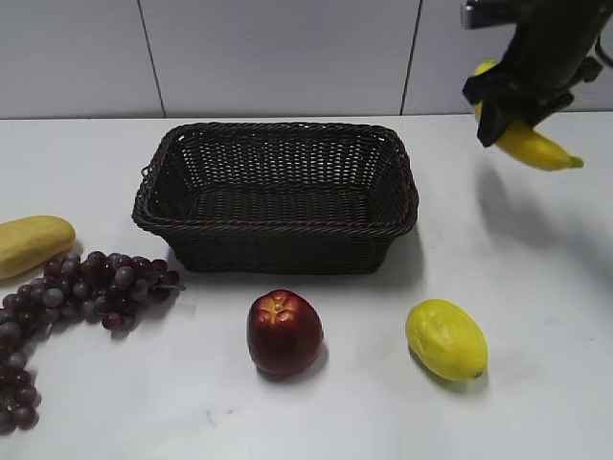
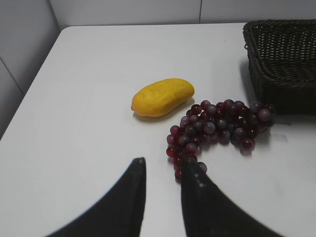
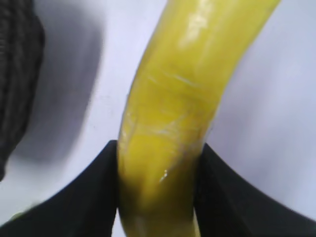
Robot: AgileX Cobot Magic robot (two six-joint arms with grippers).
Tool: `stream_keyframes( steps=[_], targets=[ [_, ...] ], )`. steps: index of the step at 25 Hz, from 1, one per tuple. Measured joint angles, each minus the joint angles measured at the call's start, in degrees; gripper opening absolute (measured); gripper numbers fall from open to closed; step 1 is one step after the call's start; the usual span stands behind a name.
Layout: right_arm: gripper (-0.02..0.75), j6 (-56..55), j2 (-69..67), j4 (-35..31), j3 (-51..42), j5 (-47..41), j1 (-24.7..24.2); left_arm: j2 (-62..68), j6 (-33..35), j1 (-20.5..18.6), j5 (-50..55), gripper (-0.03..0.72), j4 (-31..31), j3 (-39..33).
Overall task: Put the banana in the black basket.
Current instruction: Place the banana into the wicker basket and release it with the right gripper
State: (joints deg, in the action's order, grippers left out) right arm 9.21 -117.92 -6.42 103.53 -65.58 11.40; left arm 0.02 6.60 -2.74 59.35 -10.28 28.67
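Next, I release the banana from my right gripper on the black basket's bottom (image 1: 270, 208), just behind its front rim's middle.
The banana (image 1: 533, 146) is bright yellow and curved; my right gripper (image 1: 506, 107) is shut on it and holds it in the air at the upper right, to the right of the black basket (image 1: 278, 251). In the right wrist view the banana (image 3: 182, 98) fills the frame between the two black jaws (image 3: 159, 163), with the basket's edge (image 3: 17, 74) at the left. The basket is empty, in the middle of the white table. My left gripper (image 2: 163, 165) is open and empty above the table, out of the exterior view.
A bunch of dark red grapes (image 1: 72, 292) and a pale-yellow oblong fruit (image 1: 31, 243) lie at the left; both show in the left wrist view, the grapes (image 2: 217, 128) and the fruit (image 2: 162, 97). A red apple (image 1: 284, 332) and a yellow lemon-like fruit (image 1: 445, 339) lie in front of the basket.
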Motion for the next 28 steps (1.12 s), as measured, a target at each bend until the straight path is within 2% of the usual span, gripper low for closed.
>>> stream_keyframes(
  steps=[3, 6, 11, 16, 20, 27, 28],
  targets=[
    [0.319, 2.64, 0.11, -1.00, 7.21, -2.74, 2.28, 0.00, 0.00, 0.00, 0.00, 0.239, 0.00, 0.00],
    [0.319, 6.90, -0.16, -1.06, 11.96, -3.34, 6.77, 0.00, 0.00, 0.00, 0.00, 0.239, 0.00, 0.00],
    [0.319, 24.19, -2.56, -1.64, 13.87, 1.78, 16.09, 0.00, 0.00, 0.00, 0.00, 0.239, 0.00, 0.00],
    [0.319, 42.11, -7.06, -1.78, 13.91, 5.33, 22.39, 0.00, 0.00, 0.00, 0.00, 0.239, 0.00, 0.00],
    [0.319, 47.41, -11.66, -2.00, 13.97, 5.33, 24.44, 0.00, 0.00, 0.00, 0.00, 0.239, 0.00, 0.00],
    [0.321, 47.90, -15.37, -2.13, 13.97, 4.88, 24.44, 0.00, 0.00, 0.00, 0.00, 0.239, 0.00, 0.00],
    [0.351, 47.90, -15.37, -2.20, 14.04, 4.82, 24.44, 0.00, 0.00, 0.00, 0.00, 0.239, 0.00, 0.00]
  ],
)
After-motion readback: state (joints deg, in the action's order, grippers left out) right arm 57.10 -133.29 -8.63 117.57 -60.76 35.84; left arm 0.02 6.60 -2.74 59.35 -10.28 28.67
